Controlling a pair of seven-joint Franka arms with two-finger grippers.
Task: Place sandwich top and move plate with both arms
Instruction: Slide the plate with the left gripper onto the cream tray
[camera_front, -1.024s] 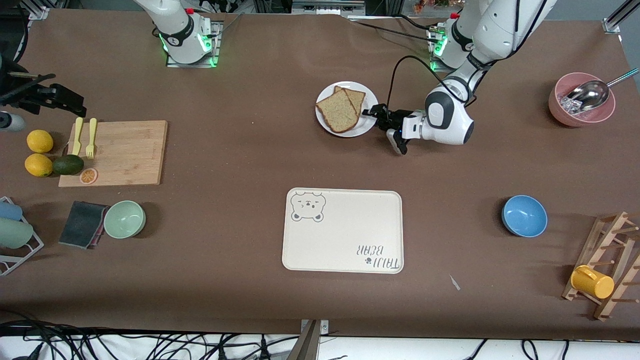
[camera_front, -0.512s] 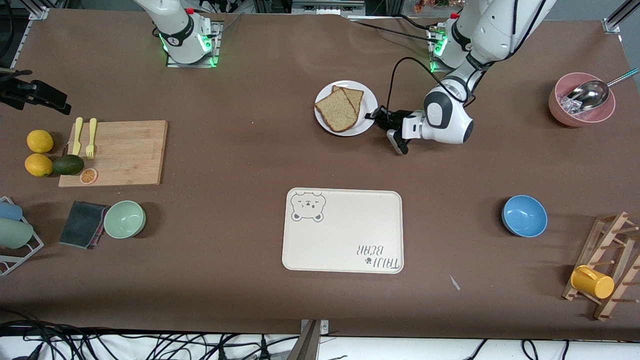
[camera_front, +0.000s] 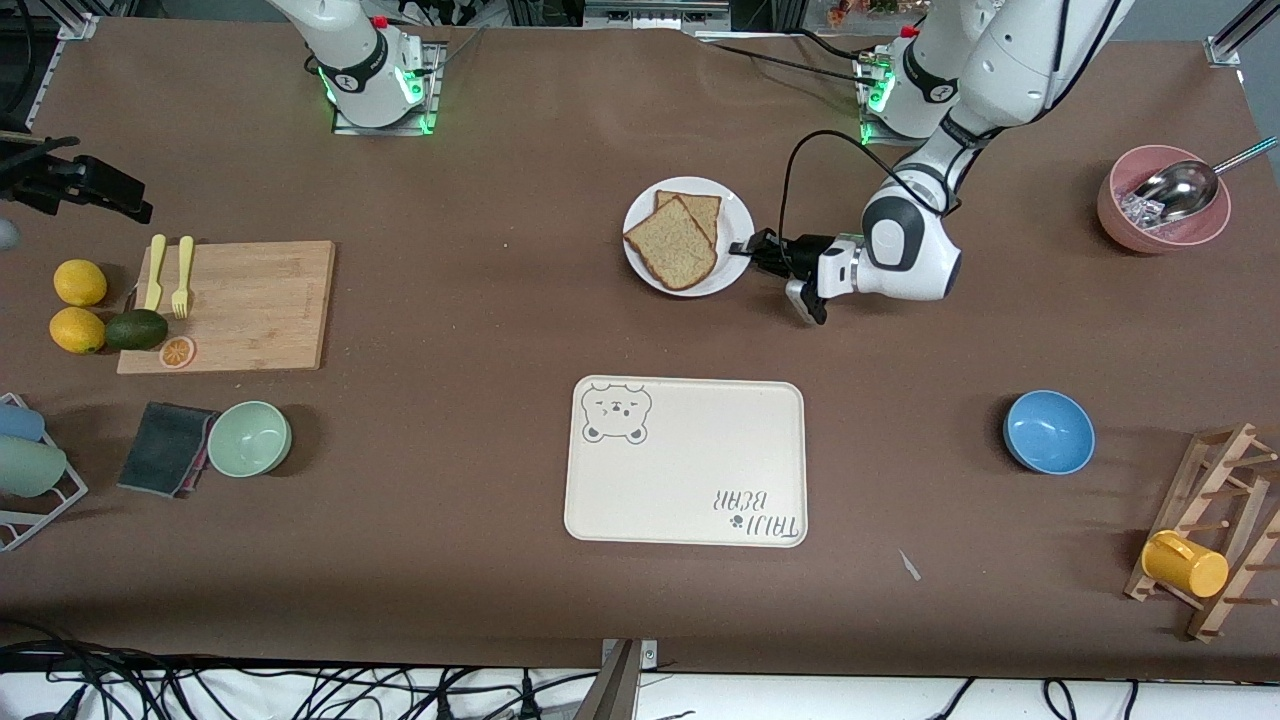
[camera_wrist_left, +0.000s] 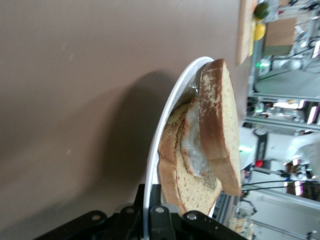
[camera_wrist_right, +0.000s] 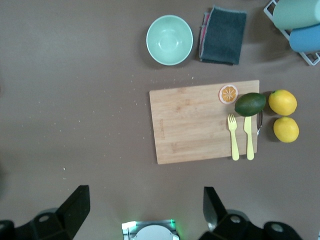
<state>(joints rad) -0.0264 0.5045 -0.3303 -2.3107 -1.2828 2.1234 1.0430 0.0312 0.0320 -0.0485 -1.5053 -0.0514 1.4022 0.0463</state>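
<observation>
Next, my left gripper lets go of the white plate on the middle of the cream bear tray (camera_front: 687, 456), between the bear's head and the lettering.
The white plate (camera_front: 738, 215) is held up above the table near the left arm's base, with the sandwich on it. The sandwich top (camera_front: 672, 243), a tan speckled slice, lies skewed on the narrower slice (camera_front: 703, 208). My left gripper (camera_front: 752, 250) is shut on the plate's rim at the end toward the left arm. In the left wrist view the rim (camera_wrist_left: 170, 115) runs between the jaws of the left gripper (camera_wrist_left: 150, 200), and the sandwich top (camera_wrist_left: 220, 125) leans over a pale filling. My right gripper (camera_wrist_right: 145, 210) is open and empty, high over the cutting board's end of the table; it also shows in the front view (camera_front: 85, 185).
The cream bear tray (camera_front: 685, 462) lies nearer to the front camera than the plate. A wooden cutting board (camera_front: 235, 305) with a yellow fork and knife, lemons and an avocado is at the right arm's end. A blue bowl (camera_front: 1048, 431), a pink bowl (camera_front: 1160, 215) and a mug rack are at the left arm's end.
The plate with the sandwich has shifted a little nearer to the front camera, held by my left gripper. My right gripper has drifted slightly over the cutting board's end.
</observation>
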